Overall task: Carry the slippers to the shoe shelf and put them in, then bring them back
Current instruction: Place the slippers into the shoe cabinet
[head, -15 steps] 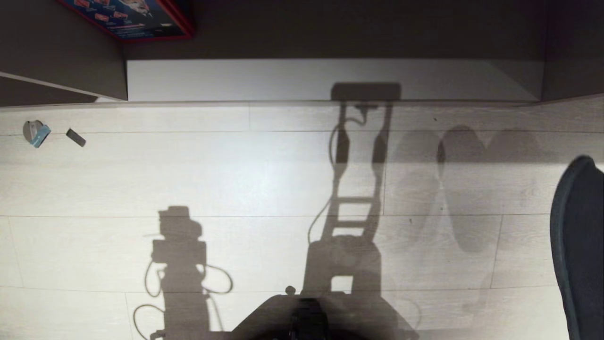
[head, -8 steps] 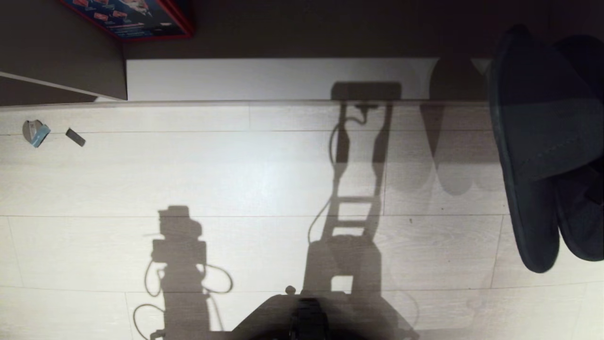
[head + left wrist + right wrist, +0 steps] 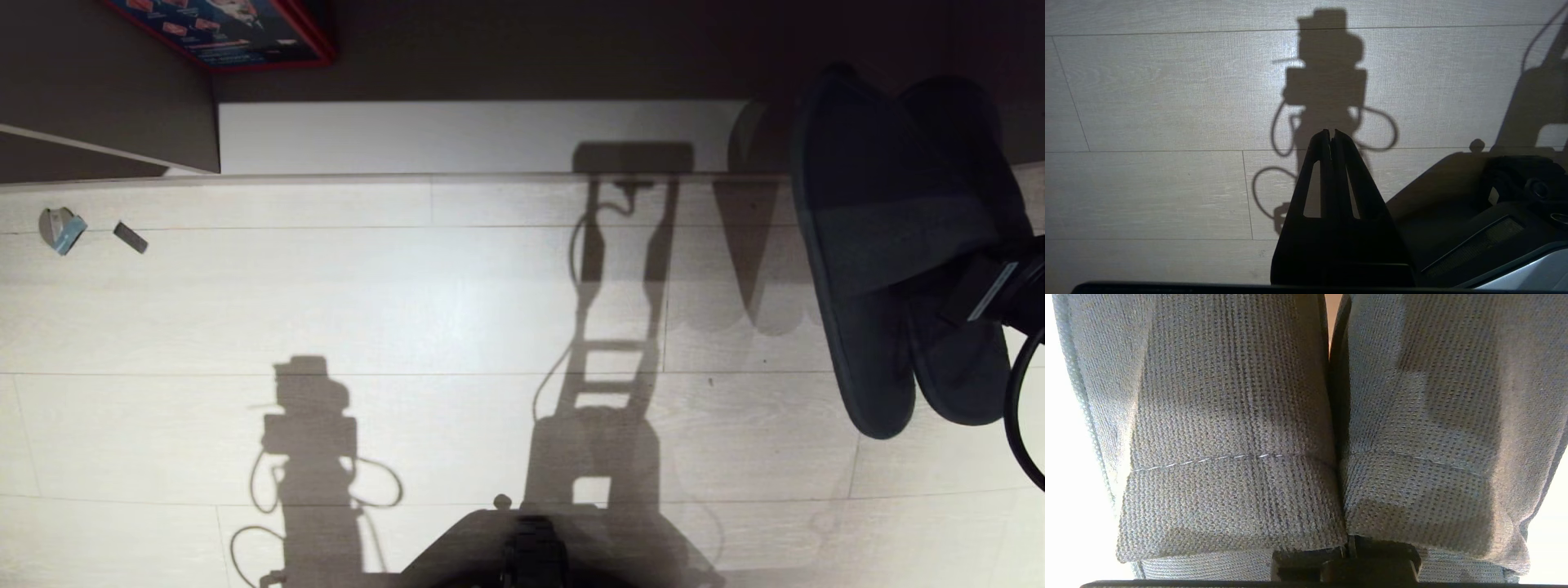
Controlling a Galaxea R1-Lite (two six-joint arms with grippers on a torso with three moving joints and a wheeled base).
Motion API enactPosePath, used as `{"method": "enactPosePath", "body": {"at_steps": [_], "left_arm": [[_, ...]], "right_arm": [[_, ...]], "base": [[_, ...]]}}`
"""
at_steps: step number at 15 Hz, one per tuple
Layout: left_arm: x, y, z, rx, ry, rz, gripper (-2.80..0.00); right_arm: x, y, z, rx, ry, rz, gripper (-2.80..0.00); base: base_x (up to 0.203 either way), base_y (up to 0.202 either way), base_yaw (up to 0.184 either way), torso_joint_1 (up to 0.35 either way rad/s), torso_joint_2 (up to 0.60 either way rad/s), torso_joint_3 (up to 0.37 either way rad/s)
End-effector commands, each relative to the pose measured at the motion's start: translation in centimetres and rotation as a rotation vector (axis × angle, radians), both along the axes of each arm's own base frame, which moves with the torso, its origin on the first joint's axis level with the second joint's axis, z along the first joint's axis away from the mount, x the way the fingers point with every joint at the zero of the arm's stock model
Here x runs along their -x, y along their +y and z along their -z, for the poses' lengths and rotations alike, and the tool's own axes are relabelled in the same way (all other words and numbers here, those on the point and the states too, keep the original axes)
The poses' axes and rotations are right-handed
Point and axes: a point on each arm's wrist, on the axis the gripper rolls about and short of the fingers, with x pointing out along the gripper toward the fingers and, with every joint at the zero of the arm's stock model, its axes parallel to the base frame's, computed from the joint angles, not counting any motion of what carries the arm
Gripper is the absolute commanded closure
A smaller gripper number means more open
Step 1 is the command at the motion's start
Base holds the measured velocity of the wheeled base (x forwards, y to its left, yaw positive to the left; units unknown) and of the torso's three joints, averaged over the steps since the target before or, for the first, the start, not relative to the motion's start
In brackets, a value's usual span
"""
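The slippers, now hanging side by side above the floor, will be let go by my right gripper on the dark shelf (image 3: pixel 795 73) above the pale base board, with their heels sticking out.
The pair of dark slippers (image 3: pixel 882 245) hangs side by side above the floor at the right of the head view. Their toes reach over the front edge of the shoe shelf's pale base board (image 3: pixel 490 135). My right gripper (image 3: pixel 976 290) comes in from the right edge and is shut on the slippers at their inner sides. In the right wrist view the two woven straps (image 3: pixel 1229 437) fill the picture and hide the fingertips. My left gripper (image 3: pixel 1331 132) hangs shut and empty over the floor planks, parked beside the base.
A red-edged box (image 3: pixel 237 33) sits in the dark compartment at upper left, behind a grey divider panel (image 3: pixel 106 82). Two small scraps (image 3: pixel 61 229) (image 3: pixel 131 238) lie on the floor at far left. My own base (image 3: pixel 531 547) shows at the bottom middle.
The right arm has swung in from the right edge with the slippers, carrying them forward and to the left until their toes are over the shelf's front. The left arm has stayed still.
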Motion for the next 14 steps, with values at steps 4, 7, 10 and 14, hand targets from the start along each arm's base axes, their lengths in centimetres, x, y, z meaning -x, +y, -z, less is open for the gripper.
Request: {"method": "enactPosePath", "body": {"at_steps": [4, 7, 10, 14], "left_arm": [[0.0, 0.0, 0.0, 0.0, -0.001, 0.0, 0.0], [0.0, 0.0, 0.0, 0.0, 0.0, 0.0, 0.0], [0.0, 0.0, 0.0, 0.002, -0.001, 0.0, 0.0], [0.0, 0.0, 0.0, 0.002, -0.001, 0.0, 0.0]], "right_arm": [[-3.1, 0.2, 0.6, -0.016, -0.058, 0.045, 0.0], [-5.7, 0.4, -0.2, -0.028, -0.115, 0.059, 0.0], [-7.9, 0.5, -2.0, -0.036, -0.175, 0.062, 0.0], [-10.5, 0.7, -4.6, -0.041, -0.231, 0.062, 0.0]], "base": [[0.0, 0.0, 0.0, 0.0, 0.0, 0.0], [0.0, 0.0, 0.0, 0.0, 0.0, 0.0], [0.0, 0.0, 0.0, 0.0, 0.0, 0.0], [0.0, 0.0, 0.0, 0.0, 0.0, 0.0]]}}
